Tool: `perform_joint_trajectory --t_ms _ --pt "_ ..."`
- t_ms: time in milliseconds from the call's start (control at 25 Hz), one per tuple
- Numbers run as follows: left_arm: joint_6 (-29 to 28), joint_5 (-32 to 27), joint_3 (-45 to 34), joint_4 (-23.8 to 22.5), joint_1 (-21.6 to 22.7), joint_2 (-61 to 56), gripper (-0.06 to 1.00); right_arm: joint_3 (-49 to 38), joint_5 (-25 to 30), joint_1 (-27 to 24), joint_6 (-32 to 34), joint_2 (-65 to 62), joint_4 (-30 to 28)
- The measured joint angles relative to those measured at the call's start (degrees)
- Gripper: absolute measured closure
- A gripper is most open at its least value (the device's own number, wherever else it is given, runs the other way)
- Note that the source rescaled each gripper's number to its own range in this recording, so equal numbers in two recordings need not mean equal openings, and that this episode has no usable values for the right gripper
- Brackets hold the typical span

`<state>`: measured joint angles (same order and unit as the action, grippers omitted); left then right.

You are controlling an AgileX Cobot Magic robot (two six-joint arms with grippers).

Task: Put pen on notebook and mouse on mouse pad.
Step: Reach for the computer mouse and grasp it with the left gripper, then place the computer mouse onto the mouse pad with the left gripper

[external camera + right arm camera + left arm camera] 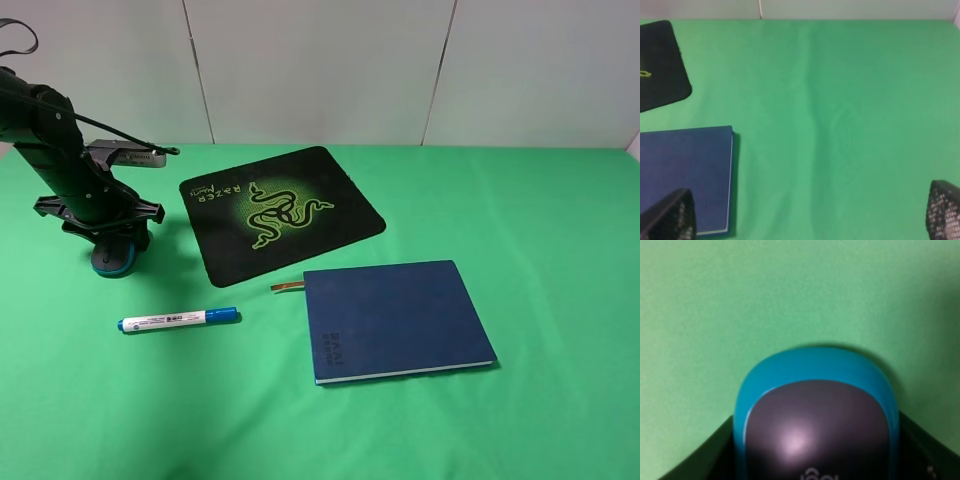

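My left gripper needs to let go of the mouse on the mouse pad, between the Razer lettering and the green snake logo's middle (259,208). The mouse still rests on the green cloth.
The grey mouse (817,432) with teal sides rests on the green cloth at the far left, its dark front end and teal edge (113,263) showing under the arm. My left gripper (108,243) is lowered over it, and its dark fingers (700,455) press against both sides. To the right of the mouse lies the black mouse pad (280,210) with the green snake logo. In front of it, the pen (178,319) lies flat on the cloth, left of the navy notebook (395,318). My right gripper (810,220) hangs open over bare cloth beside the notebook (685,175).
Green cloth covers the whole table, with a white wall behind it. A brownish ribbon (287,287) sticks out of the notebook's far left corner. The mouse pad's corner (660,65) also shows in the right wrist view.
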<state>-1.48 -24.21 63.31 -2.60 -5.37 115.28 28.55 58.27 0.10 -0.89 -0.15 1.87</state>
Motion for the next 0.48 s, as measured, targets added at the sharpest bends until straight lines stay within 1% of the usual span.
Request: perform_joint_trajectory --t_ms 160,320,400,480 --pt "-1.93 -2.83 0.73 0.0 0.0 -2.53 0.48 0.0 0.0 0.0 0.0 0.0 0.0" --pt "-2.54 -9.88 4.52 0.0 -0.17 -4.78 0.48 0.0 0.0 0.0 0.0 0.0 0.0" --pt "-2.7 -14.12 7.45 0.0 -0.9 -5.21 0.48 0.0 0.0 0.0 0.0 0.0 0.0" --pt "-3.0 -16.92 10.41 0.0 -2.05 -5.29 0.48 0.0 0.0 0.0 0.0 0.0 0.0"
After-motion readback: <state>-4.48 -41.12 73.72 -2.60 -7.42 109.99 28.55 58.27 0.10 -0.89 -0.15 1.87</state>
